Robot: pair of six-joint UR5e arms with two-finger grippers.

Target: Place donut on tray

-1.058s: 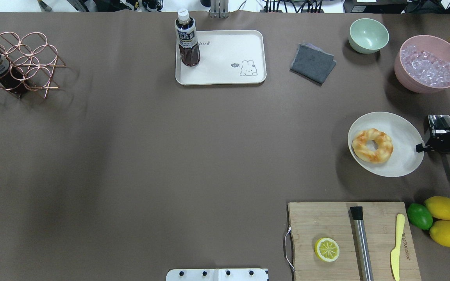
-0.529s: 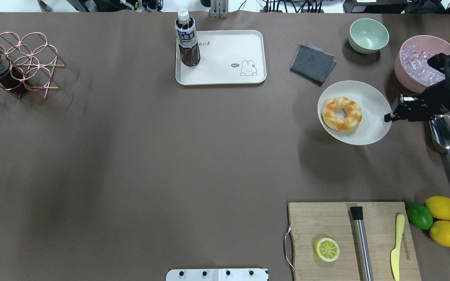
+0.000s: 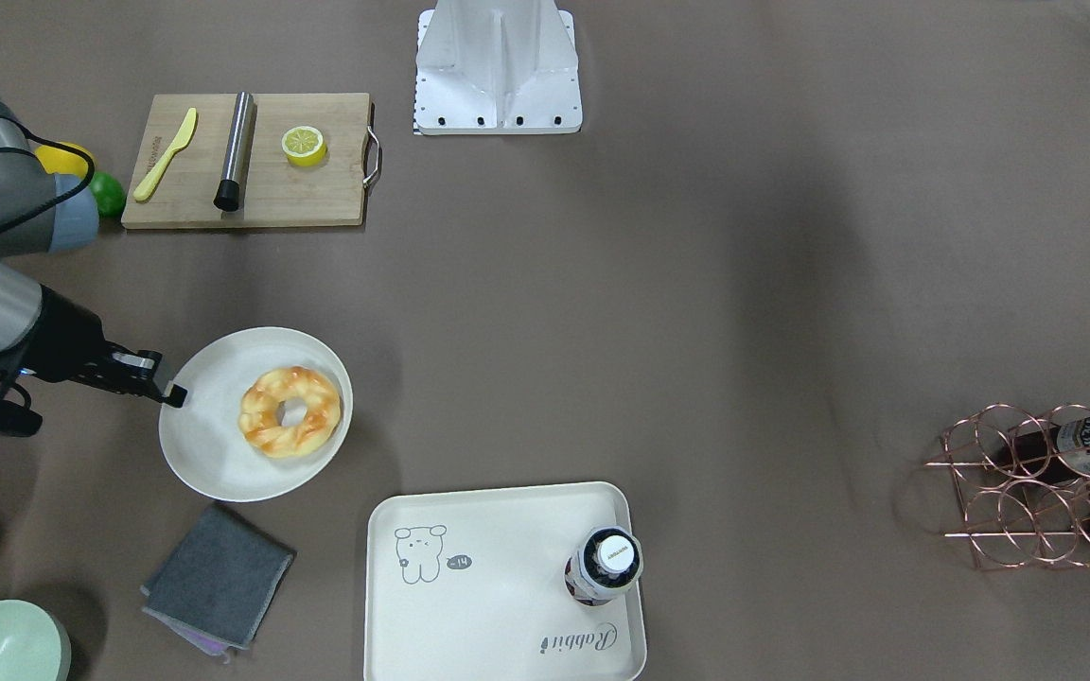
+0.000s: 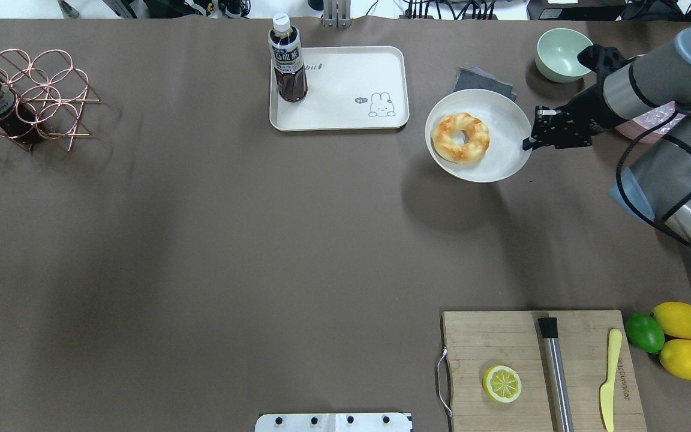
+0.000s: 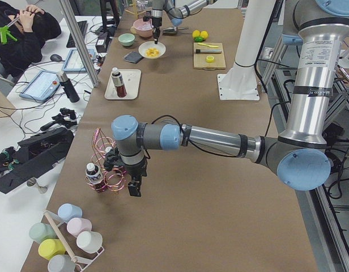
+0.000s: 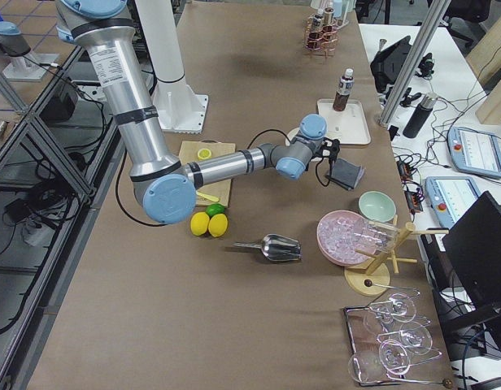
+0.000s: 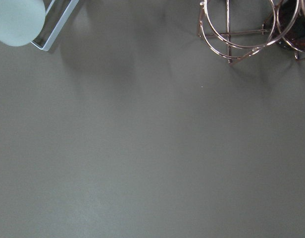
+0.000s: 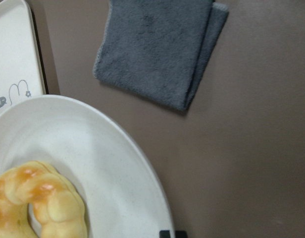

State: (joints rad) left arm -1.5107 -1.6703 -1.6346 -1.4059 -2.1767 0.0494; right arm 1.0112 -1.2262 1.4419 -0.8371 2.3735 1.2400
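Note:
Next, the right gripper releases the off-white plate with its donut on the cream tray (image 3: 474, 589) beside the dark tea bottle.
The donut (image 4: 460, 138) lies on a round off-white plate (image 4: 501, 123), also seen in the front view (image 3: 290, 411) and the right wrist view (image 8: 38, 208). My right gripper (image 4: 528, 144) is shut on the plate's right rim and holds the plate above the table, just right of the tray. The cream tray (image 4: 345, 84) stands at the table's far middle with a dark tea bottle (image 4: 287, 60) upright in its left corner. My left gripper (image 5: 133, 187) shows only in the exterior left view, beside the copper rack; I cannot tell whether it is open or shut.
A grey cloth (image 4: 480, 77) lies partly under the held plate. A green bowl (image 4: 564, 54) and a pink ice bowl (image 6: 348, 236) sit at the far right. A cutting board (image 4: 537, 366) holds a halved lemon (image 4: 501, 384). A copper rack (image 4: 27, 96) stands far left.
My right gripper has carried the plate with the donut away from the table's right side, up and left toward the tray. The plate now covers part of the grey cloth.

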